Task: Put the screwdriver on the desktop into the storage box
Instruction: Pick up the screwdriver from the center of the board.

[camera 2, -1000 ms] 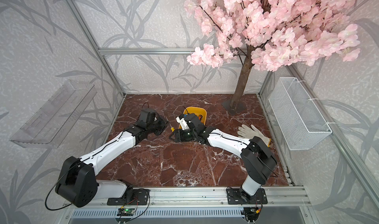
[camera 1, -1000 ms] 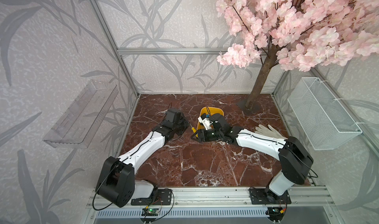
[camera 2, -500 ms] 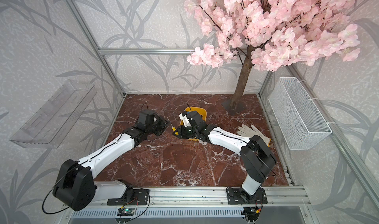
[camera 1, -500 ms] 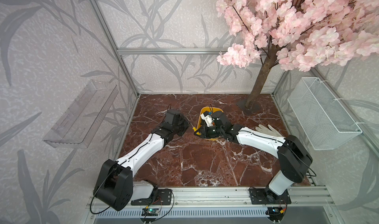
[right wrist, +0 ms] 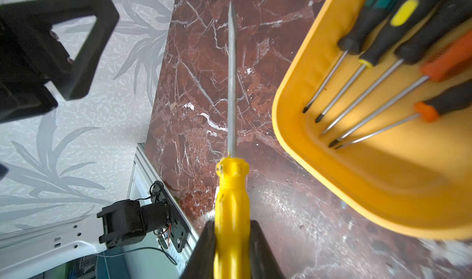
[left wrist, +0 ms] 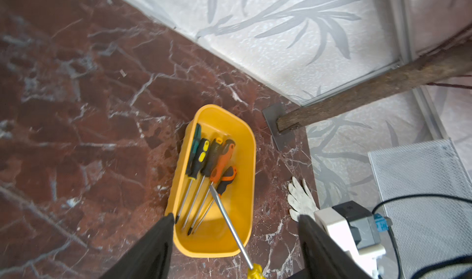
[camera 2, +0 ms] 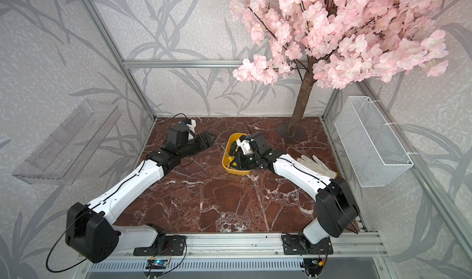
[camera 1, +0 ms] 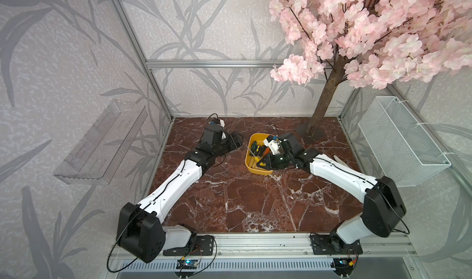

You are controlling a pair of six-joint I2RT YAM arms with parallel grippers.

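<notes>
My left gripper is to close on the metal shaft, right by the yellow handle (camera 1: pixel 261 163) (left wrist: pixel 254 271), of the screwdriver that my right gripper is holding.
My right gripper (right wrist: pixel 232 225) is shut on the yellow handle of a flat-blade screwdriver (right wrist: pixel 232 188). It holds the screwdriver (camera 1: pixel 251 153) in the air, at the near end of the yellow storage box (camera 1: pixel 265 173). In the left wrist view the bare shaft of the screwdriver (left wrist: pixel 229 224) crosses the rim of the storage box (left wrist: pixel 251 147). Several other screwdrivers (left wrist: pixel 209 160) lie inside the box. My left gripper (left wrist: pixel 236 220) is open with nothing between its fingers. It hangs left of the box, over the desktop (camera 1: pixel 242 201).
A white glove (camera 2: pixel 316 166) lies on the desktop to the right of the box, behind my right arm. The tree trunk and its base plate (camera 1: pixel 310 133) stand at the back right. A wire basket (camera 1: pixel 398 142) hangs on the right wall. A clear tray (camera 1: pixel 102 142) hangs on the left wall.
My left gripper moved toward the back of the desktop. My right gripper shut on the yellow handle and carried the screwdriver over to the box.
</notes>
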